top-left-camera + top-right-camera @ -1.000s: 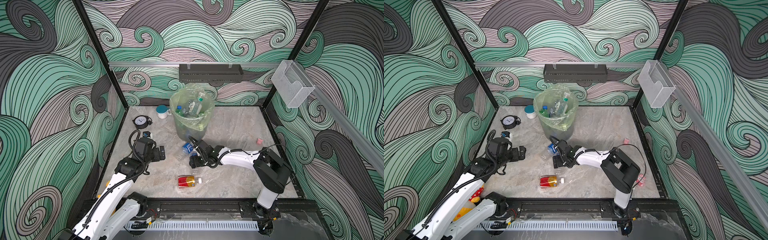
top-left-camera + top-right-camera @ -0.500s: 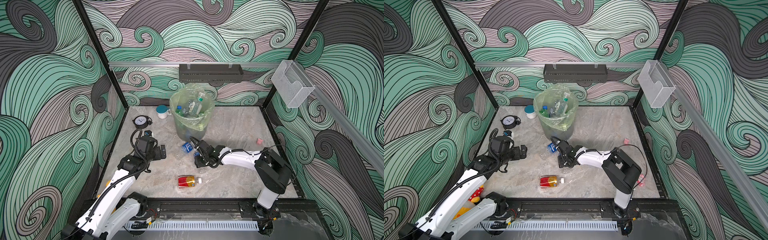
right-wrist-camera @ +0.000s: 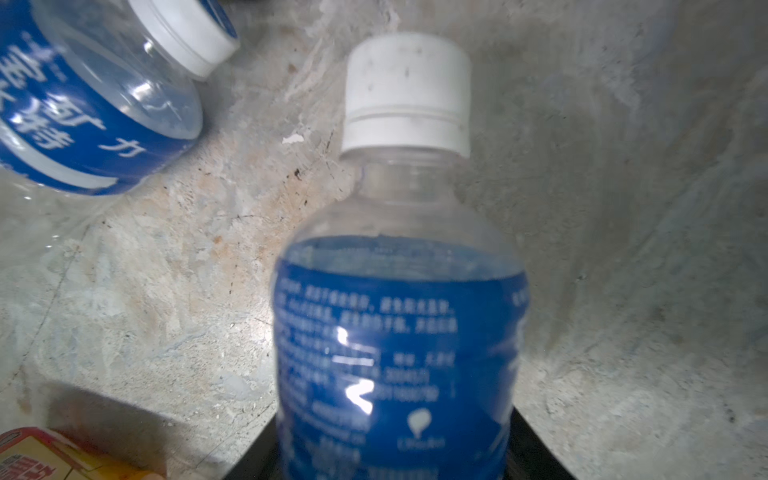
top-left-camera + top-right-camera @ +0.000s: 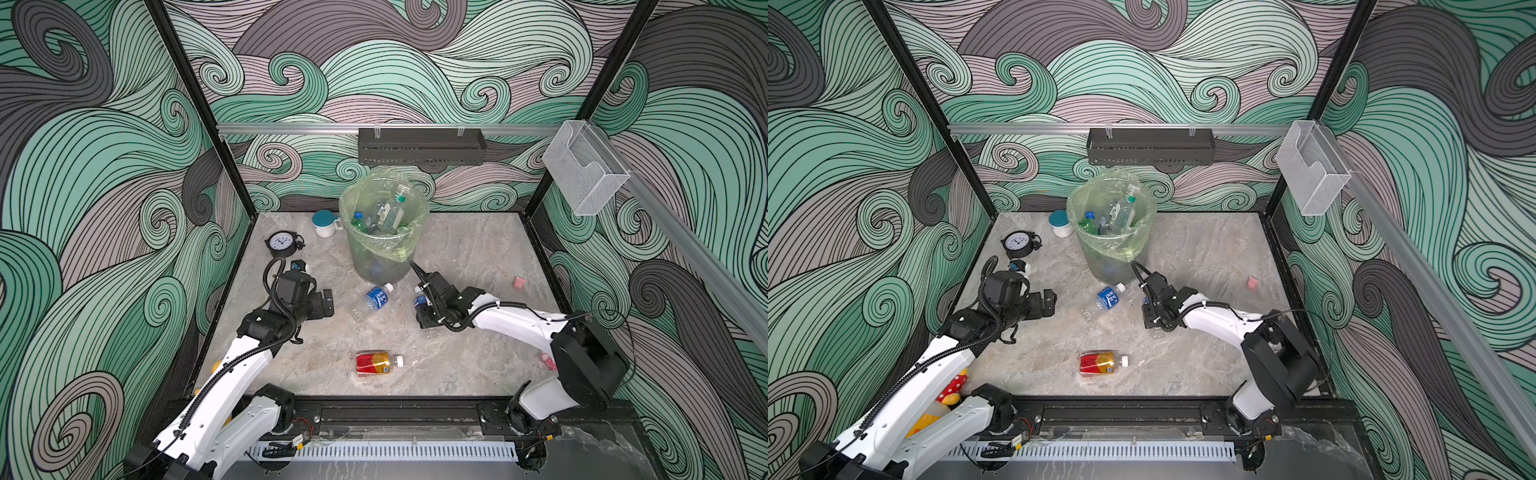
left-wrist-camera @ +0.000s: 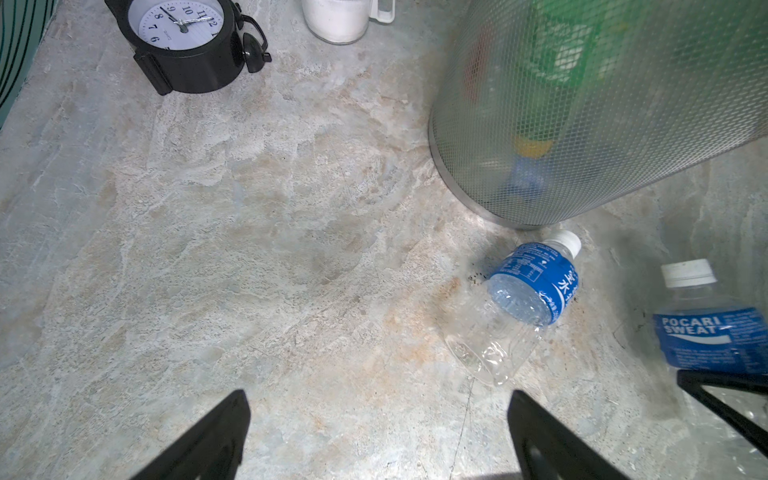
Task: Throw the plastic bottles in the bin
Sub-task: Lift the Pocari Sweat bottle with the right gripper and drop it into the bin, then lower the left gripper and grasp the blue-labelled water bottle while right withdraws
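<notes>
The clear blue-labelled bottle, now held low over the table, will rest in the bin (image 4: 377, 219) against the leaning green-labelled bottle after my right gripper releases it.
The bin (image 4: 382, 249) (image 4: 1113, 245), a grey bucket with a yellow-green bag, stands at the back middle with several plastic bottles inside. My right gripper (image 4: 424, 309) (image 3: 395, 457) is shut on a clear blue-labelled bottle (image 3: 399, 332) (image 5: 706, 328) low over the table, right of the bin's foot. A second blue-labelled bottle (image 4: 376, 299) (image 4: 1108, 298) (image 5: 523, 291) lies in front of the bin. A red-and-yellow bottle (image 4: 374, 362) (image 4: 1098, 363) lies nearer the front. My left gripper (image 4: 328, 303) (image 5: 378, 436) is open and holds nothing, left of the lying bottle.
A black clock (image 4: 281, 243) (image 5: 187, 41) and a white jar with a teal lid (image 4: 324, 222) stand at the back left. Small pink pieces (image 4: 519, 283) lie at the right. A clear box (image 4: 582, 174) hangs on the right wall.
My right gripper has shut on the blue-labelled bottle and carried it to the right, away from the lying bottle. The left arm has barely shifted and stays open.
</notes>
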Tool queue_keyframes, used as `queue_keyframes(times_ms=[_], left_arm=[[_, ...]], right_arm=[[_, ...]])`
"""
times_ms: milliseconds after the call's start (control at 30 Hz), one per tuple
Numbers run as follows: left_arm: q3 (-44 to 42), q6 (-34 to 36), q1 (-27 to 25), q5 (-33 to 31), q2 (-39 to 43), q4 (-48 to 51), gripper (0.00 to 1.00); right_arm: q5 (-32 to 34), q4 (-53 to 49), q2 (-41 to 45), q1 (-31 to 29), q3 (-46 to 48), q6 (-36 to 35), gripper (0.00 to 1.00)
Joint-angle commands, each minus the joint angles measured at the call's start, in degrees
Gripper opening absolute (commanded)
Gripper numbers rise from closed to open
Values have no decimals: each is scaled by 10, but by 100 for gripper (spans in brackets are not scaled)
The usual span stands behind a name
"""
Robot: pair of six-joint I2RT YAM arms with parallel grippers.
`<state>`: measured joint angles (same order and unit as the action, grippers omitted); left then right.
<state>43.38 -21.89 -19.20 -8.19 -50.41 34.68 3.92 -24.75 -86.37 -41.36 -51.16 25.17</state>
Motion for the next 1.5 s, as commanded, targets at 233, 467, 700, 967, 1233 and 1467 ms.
queue_keyframes(times_ms=[233, 467, 700, 967, 1233, 1467], left_arm=[[7, 8, 3, 17, 4, 1, 99], [10, 7, 3, 19, 5, 6, 99], [7, 0, 3, 24, -3, -12, 99], [23, -4, 3, 47, -22, -21, 99], [27, 20, 3, 78, -30, -26, 99], [32, 46, 3, 133, -78, -78, 99]], right_arm=[[-52, -11, 125, 35, 15, -60, 42], [-95, -58, 192, 44, -55, -106, 41], [-153, -46, 91, 52, -323, -167, 38], [-135, -134, -164, 52, -701, -183, 84], [-121, -56, 1, 62, -480, -200, 100], [-109, -10, 141, 92, -280, -147, 100]])
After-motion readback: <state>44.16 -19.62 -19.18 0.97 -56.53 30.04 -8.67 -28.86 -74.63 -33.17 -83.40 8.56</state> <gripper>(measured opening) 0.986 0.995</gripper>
